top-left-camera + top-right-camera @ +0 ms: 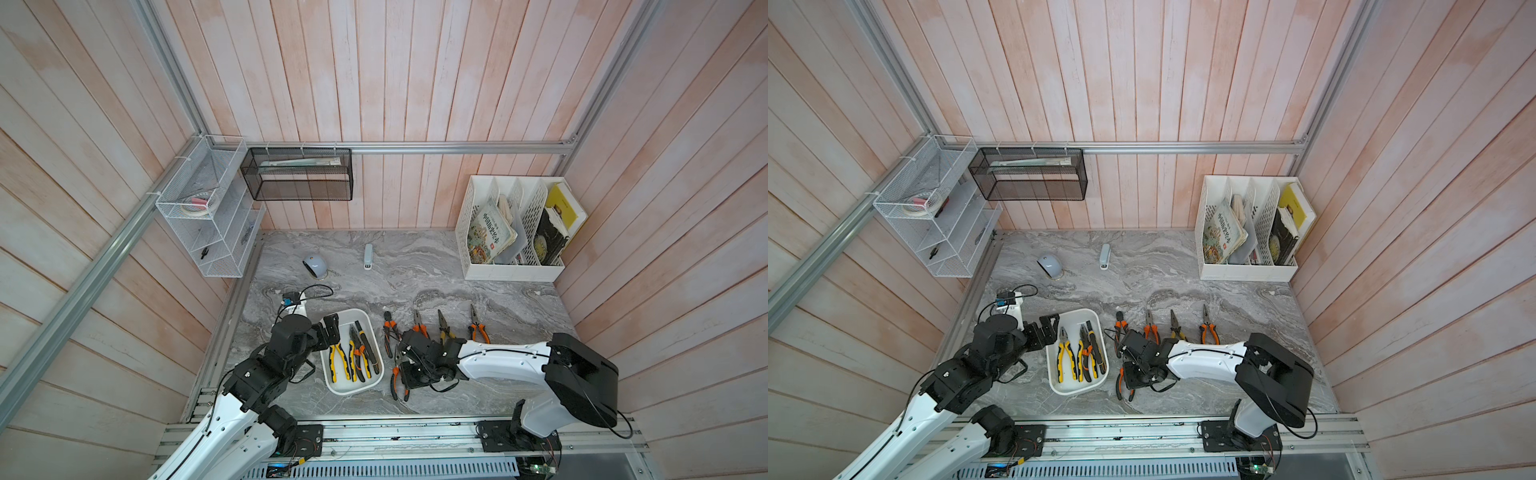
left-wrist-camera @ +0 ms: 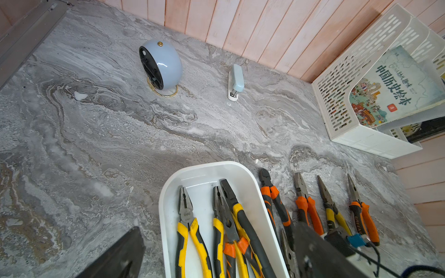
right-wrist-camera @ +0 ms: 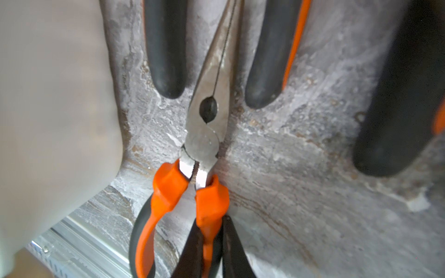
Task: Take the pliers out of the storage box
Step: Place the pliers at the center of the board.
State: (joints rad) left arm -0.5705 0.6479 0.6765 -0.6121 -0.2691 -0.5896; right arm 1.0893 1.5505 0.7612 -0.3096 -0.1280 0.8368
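Note:
My right gripper is to set the long-nosed pliers down on the bare table point(image 3: 220, 179), beside the front corner of the white storage box.
The white storage box point(image 1: 332, 384) point(image 2: 166, 216) stands near the table's front left. It holds a yellow-and-black pliers point(image 2: 190, 223) and a crossed pile of others point(image 2: 233, 231) point(image 1: 361, 353). Several pliers point(image 1: 419, 326) point(image 2: 305, 204) lie in a row on the table right of the box. My left gripper point(image 1: 331, 327) point(image 2: 219, 228) hangs open over the box's left side, holding nothing. My right gripper point(image 1: 409, 374) point(image 3: 209, 231) is shut on one orange handle of long-nosed pliers point(image 3: 207, 120) point(image 1: 397, 380), low beside the box; I cannot tell whether they touch the table.
At the back right stands a white perforated file rack point(image 1: 511, 266) with books. A small stapler point(image 1: 368, 256) and a blue-grey round clock point(image 1: 314, 266) sit at the back. White wire shelf point(image 1: 203, 208) and black mesh shelf point(image 1: 297, 174) hang on the walls.

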